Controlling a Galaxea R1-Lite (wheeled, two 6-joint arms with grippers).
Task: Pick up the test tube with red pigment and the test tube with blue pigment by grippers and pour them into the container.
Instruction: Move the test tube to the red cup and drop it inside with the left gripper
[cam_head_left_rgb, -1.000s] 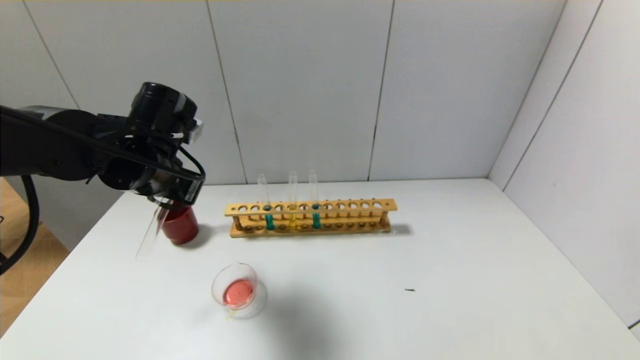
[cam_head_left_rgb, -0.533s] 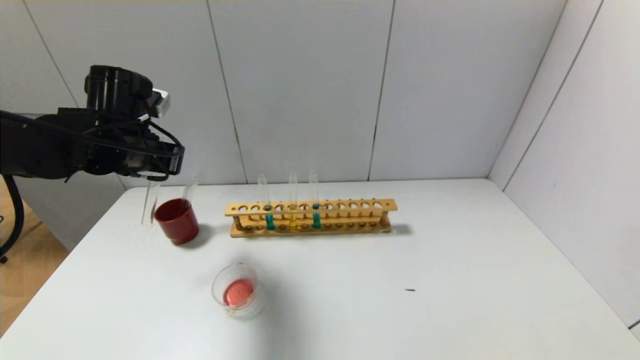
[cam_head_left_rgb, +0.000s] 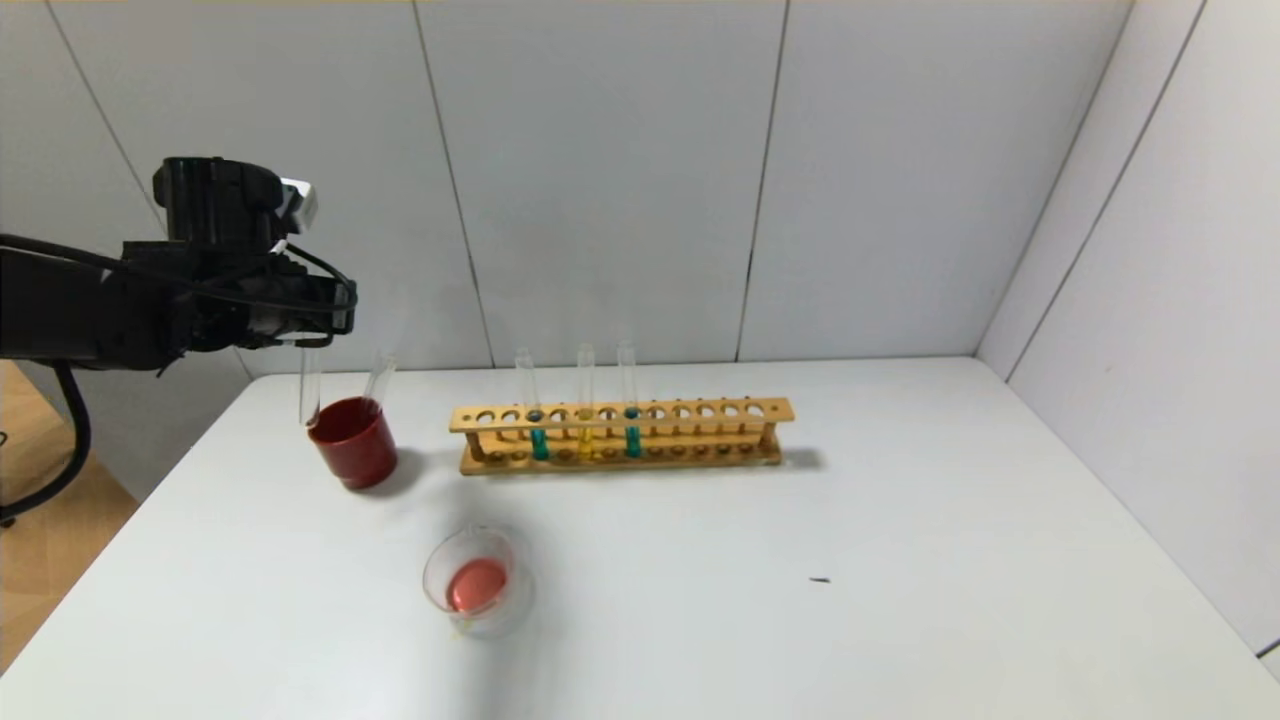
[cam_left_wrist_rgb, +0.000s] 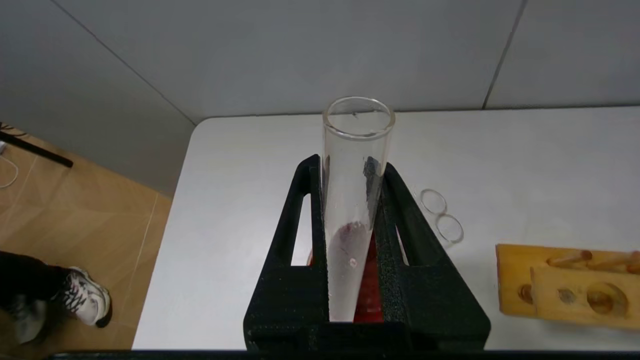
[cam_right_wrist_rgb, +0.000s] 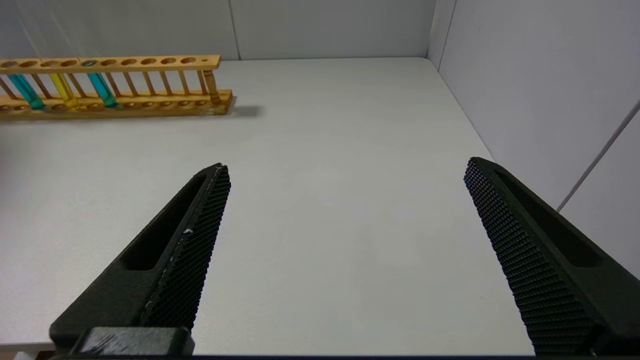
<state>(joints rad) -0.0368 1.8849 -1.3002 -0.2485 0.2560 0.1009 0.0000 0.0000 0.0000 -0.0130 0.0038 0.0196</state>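
Note:
My left gripper is going to release the drained red-pigment test tube inside the dark red cup (cam_head_left_rgb: 347, 419) (cam_left_wrist_rgb: 364, 291), next to the two leaning empty tubes.
My left gripper (cam_head_left_rgb: 318, 338) is shut on the test tube with red pigment (cam_head_left_rgb: 310, 385), which looks drained, with only a reddish trace low inside (cam_left_wrist_rgb: 357, 150). The tube hangs upright, its bottom at the left rim of the dark red cup (cam_head_left_rgb: 352, 442). The container (cam_head_left_rgb: 505, 600) stands nearer the front and holds red liquid. Two test tubes with blue pigment (cam_head_left_rgb: 539, 440) (cam_head_left_rgb: 632, 438) stand in the wooden rack (cam_head_left_rgb: 700, 412). My right gripper (cam_right_wrist_rgb: 347, 167) is open above bare table and out of the head view.
A yellow-liquid tube (cam_head_left_rgb: 585, 440) stands between the blue ones. An empty tube (cam_head_left_rgb: 378, 375) leans in the red cup; two rims (cam_left_wrist_rgb: 432, 201) show in the left wrist view. The table edge (cam_head_left_rgb: 150, 500) is close on the left. A small dark speck (cam_head_left_rgb: 820, 580) lies right.
The left gripper has swung the tube from a slant to upright, moved back and left, and come up a little, over the red cup's rim. The container and rack have not moved.

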